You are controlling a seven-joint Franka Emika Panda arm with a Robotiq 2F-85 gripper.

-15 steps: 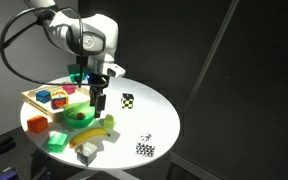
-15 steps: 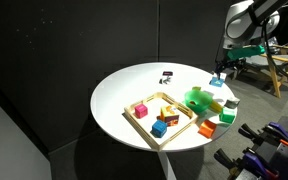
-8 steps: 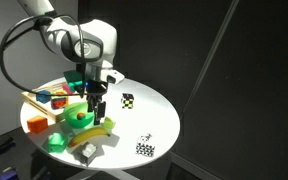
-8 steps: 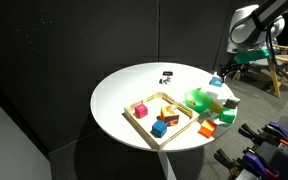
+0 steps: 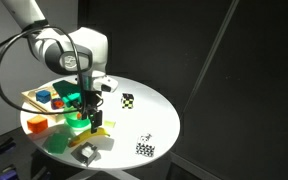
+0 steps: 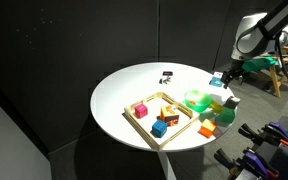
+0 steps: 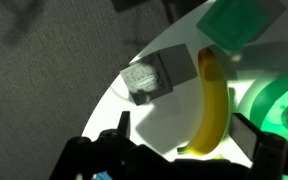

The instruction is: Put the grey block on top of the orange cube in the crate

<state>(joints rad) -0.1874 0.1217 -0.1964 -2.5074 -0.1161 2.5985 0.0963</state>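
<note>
I should move my gripper next to the middle of the grey block (image 5: 85,153) (image 7: 146,79) beside the yellow banana, and close it there across two opposite sides.
The grey block (image 7: 144,80) lies on the white table beside the yellow banana (image 7: 212,100); it also shows in an exterior view (image 5: 87,152) near the table's front edge. My gripper (image 7: 184,135) is open and empty, hovering above the banana's end, with the grey block a little beyond its left finger (image 7: 119,125). In an exterior view the gripper (image 5: 92,122) hangs over the banana next to the green bowl. The light-wood crate (image 6: 147,127) holds several coloured blocks, among them the pink cube (image 6: 171,118). The gripper (image 6: 223,80) is far from the crate.
A green round bowl (image 5: 74,117) stands between gripper and crate (image 5: 31,98). A green block (image 5: 56,143) and a bigger orange block (image 5: 36,123) lie near the front. Two black-and-white checkered cubes (image 5: 127,99) (image 5: 144,148) stand on the table's other side.
My gripper has come down and moved from beside the bowl toward the table's front edge, over the banana and closer to the grey block. It stays open. No object has moved.
</note>
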